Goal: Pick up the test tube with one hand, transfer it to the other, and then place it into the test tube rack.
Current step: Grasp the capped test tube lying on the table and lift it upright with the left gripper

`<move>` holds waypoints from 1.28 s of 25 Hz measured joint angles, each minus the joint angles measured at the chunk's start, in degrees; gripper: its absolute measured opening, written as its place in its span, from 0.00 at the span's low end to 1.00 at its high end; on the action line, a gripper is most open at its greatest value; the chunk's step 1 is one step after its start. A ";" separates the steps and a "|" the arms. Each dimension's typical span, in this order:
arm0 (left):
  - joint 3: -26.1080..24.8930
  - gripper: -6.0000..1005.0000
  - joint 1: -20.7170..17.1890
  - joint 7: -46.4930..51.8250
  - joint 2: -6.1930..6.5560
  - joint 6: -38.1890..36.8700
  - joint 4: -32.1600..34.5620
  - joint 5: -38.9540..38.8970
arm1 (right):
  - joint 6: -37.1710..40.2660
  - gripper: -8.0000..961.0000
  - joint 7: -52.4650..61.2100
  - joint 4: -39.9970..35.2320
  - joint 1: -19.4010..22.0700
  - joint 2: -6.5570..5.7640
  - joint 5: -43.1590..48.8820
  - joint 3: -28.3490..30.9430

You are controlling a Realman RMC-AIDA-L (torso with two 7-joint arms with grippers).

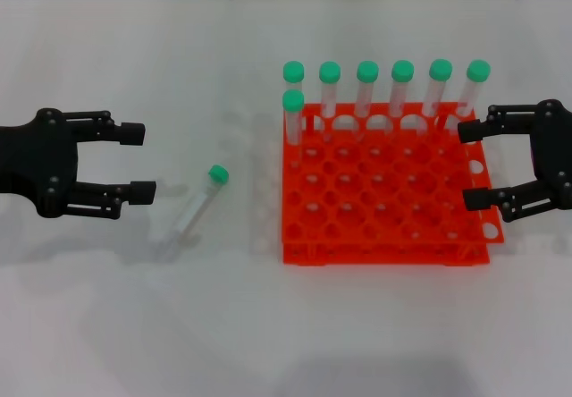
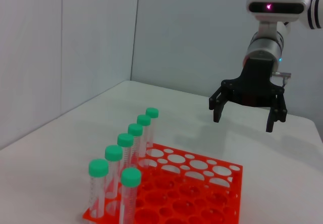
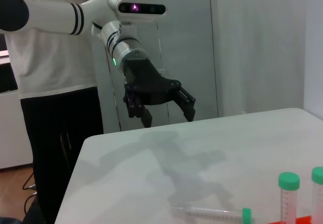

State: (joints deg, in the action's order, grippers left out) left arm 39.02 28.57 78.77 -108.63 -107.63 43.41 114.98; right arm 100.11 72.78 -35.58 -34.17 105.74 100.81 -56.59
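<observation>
Next, I close my left gripper on the lower half (image 1: pixel 184 224) of the lying test tube, well away from its green cap.
The test tube (image 1: pixel 197 207), clear with a green cap, lies on the white table to the left of the orange-red rack (image 1: pixel 384 254), cap toward the back. It also shows in the right wrist view (image 3: pixel 212 215). My left gripper (image 1: pixel 138 161) is open and empty, hovering left of the lying tube; it also shows in the right wrist view (image 3: pixel 168 117). My right gripper (image 1: pixel 471 165) is open and empty at the rack's right edge; it also shows in the left wrist view (image 2: pixel 244 122) beyond the rack (image 2: pixel 236 183).
Several green-capped tubes (image 1: pixel 366 88) stand in the rack's back row, and one more (image 1: pixel 293 115) stands at the left of the second row. The other holes are empty. A person in a white shirt (image 3: pixel 55 57) stands behind the table's left side.
</observation>
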 joint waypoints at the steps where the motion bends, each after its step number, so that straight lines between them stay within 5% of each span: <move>1: 0.00 0.81 0.00 0.04 0.00 0.00 0.00 0.01 | 0.00 0.91 -0.02 -0.01 0.01 -0.01 0.00 0.00; 9: 0.00 0.80 -0.15 0.12 0.00 0.14 0.06 0.07 | -0.88 0.91 -0.43 -0.20 0.24 0.34 -0.34 0.07; 19: -0.06 0.78 -0.20 4.35 -0.10 1.22 1.92 0.39 | -3.75 0.91 -1.21 -0.82 -0.04 2.68 -0.44 0.08; 32: 4.94 0.76 3.14 39.56 -2.19 -1.01 18.67 17.09 | -7.31 0.91 -1.25 -1.44 -0.20 4.35 -0.33 0.08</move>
State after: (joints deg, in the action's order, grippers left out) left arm 43.97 31.72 118.32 -110.82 -108.64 62.08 132.07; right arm 92.80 71.54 -37.02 -34.37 110.10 100.49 -56.51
